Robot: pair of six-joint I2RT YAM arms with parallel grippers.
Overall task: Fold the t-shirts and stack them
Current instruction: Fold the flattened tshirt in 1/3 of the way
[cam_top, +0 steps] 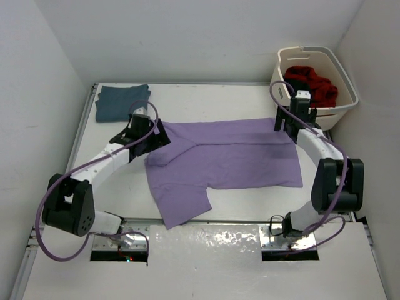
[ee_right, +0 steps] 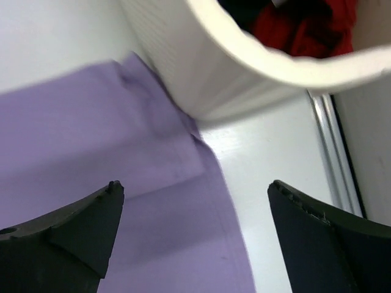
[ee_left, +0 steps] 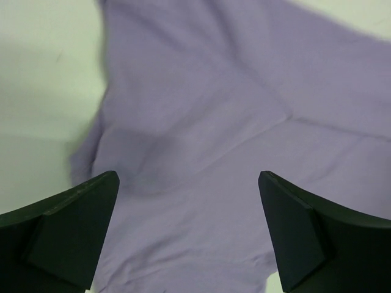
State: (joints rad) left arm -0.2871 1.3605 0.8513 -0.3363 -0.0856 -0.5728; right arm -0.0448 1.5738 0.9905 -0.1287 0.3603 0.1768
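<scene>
My left gripper needs to move next to the lavender t-shirt's near sleeve, where it will close on the sleeve's corner [cam_top: 167, 225] at the near edge of the table.
A lavender t-shirt [cam_top: 225, 159] lies partly folded across the middle of the table, its far side folded over and one sleeve pointing toward the near edge. My left gripper [cam_top: 159, 134] hovers open over its left shoulder area; in the left wrist view the gripper [ee_left: 188, 180] has only lavender cloth [ee_left: 201, 122] below it and nothing between the jaws. My right gripper [cam_top: 289, 122] is open above the shirt's far right corner [ee_right: 183, 159], next to the basket; in the right wrist view this gripper [ee_right: 195, 186] holds nothing. A folded teal-blue t-shirt [cam_top: 122, 102] rests at the far left. Red [cam_top: 317, 86] and black [cam_top: 299, 80] t-shirts sit in the basket.
The cream laundry basket [cam_top: 345, 80] stands at the far right corner, its wall [ee_right: 201, 67] touching the lavender shirt's corner. White walls enclose the table on three sides. A metal rail [ee_right: 333, 152] runs along the table's right edge.
</scene>
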